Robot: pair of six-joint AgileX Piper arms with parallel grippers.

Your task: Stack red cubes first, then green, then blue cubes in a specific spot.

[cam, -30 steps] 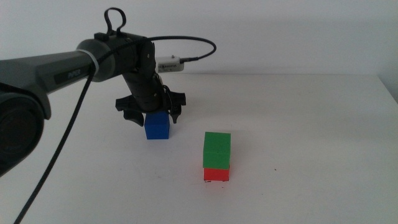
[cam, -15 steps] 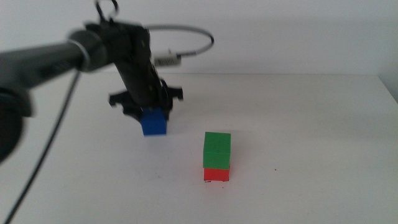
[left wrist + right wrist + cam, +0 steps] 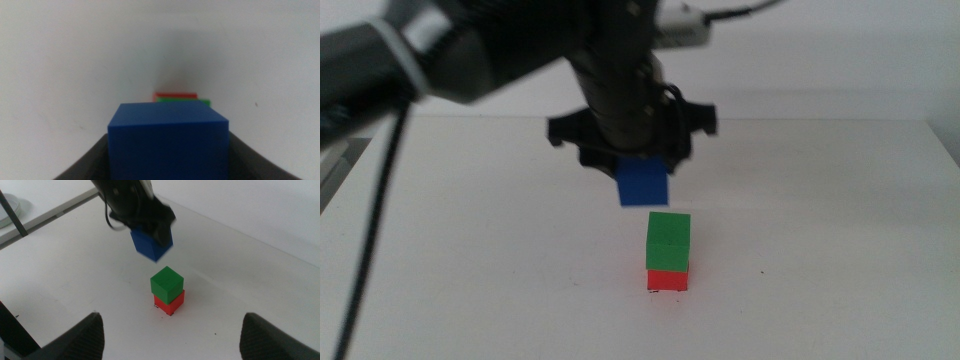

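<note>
The blue cube will leave my left gripper squarely on top of the green cube [image 3: 669,225], which is sitting on the red cube.
My left gripper [image 3: 640,165] is shut on the blue cube [image 3: 642,183] and holds it in the air, a little above, left of and behind the stack. The green cube [image 3: 668,240] sits squarely on the red cube [image 3: 667,279], which rests on the white table. In the left wrist view the blue cube [image 3: 169,140] fills the space between the jaws, with the green [image 3: 182,100] and red [image 3: 175,94] cubes beyond it. The right wrist view shows the blue [image 3: 150,242], green [image 3: 166,283] and red [image 3: 169,302] cubes. My right gripper [image 3: 172,335] is open and empty, away from the stack. Pen marks show at the foot of the stack.
A lone tiny black dot [image 3: 761,276] lies on the table right of the stack. The left arm's cable [image 3: 365,260] hangs down at the left. The table's far edge [image 3: 820,120] meets a white wall.
My left gripper has lifted the blue cube off the table and carried it up and to the right, close to the stack. The green and red cubes have not moved.
</note>
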